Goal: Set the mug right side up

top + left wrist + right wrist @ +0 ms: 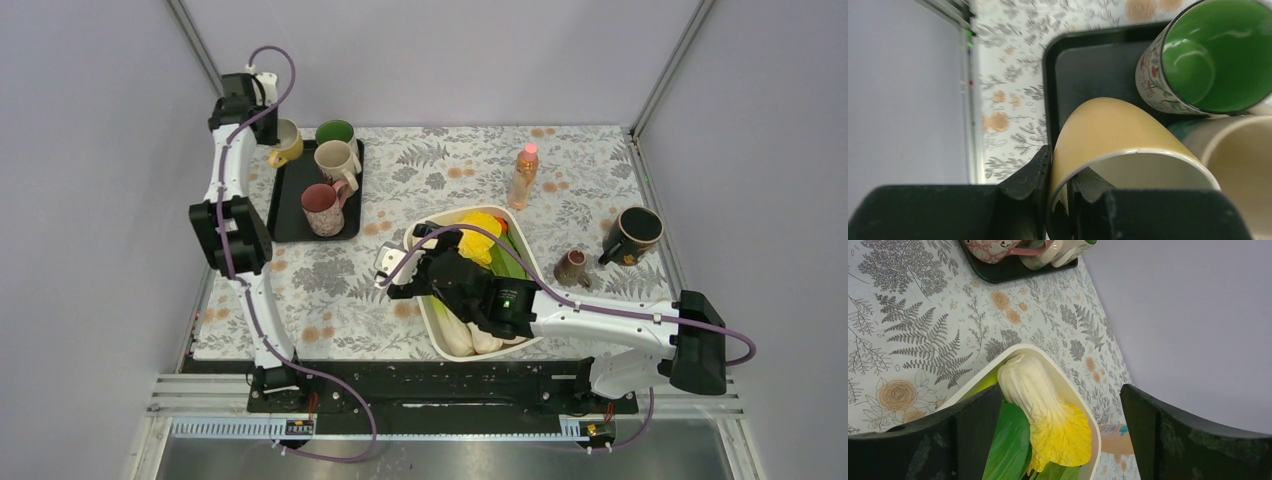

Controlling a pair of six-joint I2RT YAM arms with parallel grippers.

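Next, my left gripper lets go of the yellow mug on the black tray (295, 165) (1113, 135) next to the cream mug.
A yellow mug (287, 143) hangs tilted over the back left corner of the black tray (290, 205). My left gripper (272, 138) is shut on its rim. In the left wrist view one finger (1030, 170) presses the outside of the yellow mug (1108, 130) and the other finger (1088, 182) sits inside its white mouth, which faces the camera. The gripper (1060, 172) holds it over the tray's (1083, 60) left edge. My right gripper (405, 262) is open and empty over the back left part of the white bowl (530, 262); it also shows in the right wrist view (1060, 390).
On the tray stand a green-lined mug (335, 132) (1218, 55), a cream mug (335, 160) (1238, 165) and a pink mug (322, 208). The bowl (1058, 375) holds leafy vegetables. A pink-capped bottle (523, 177), a dark mug (633, 233) and a small brown mug (572, 267) are at the right.
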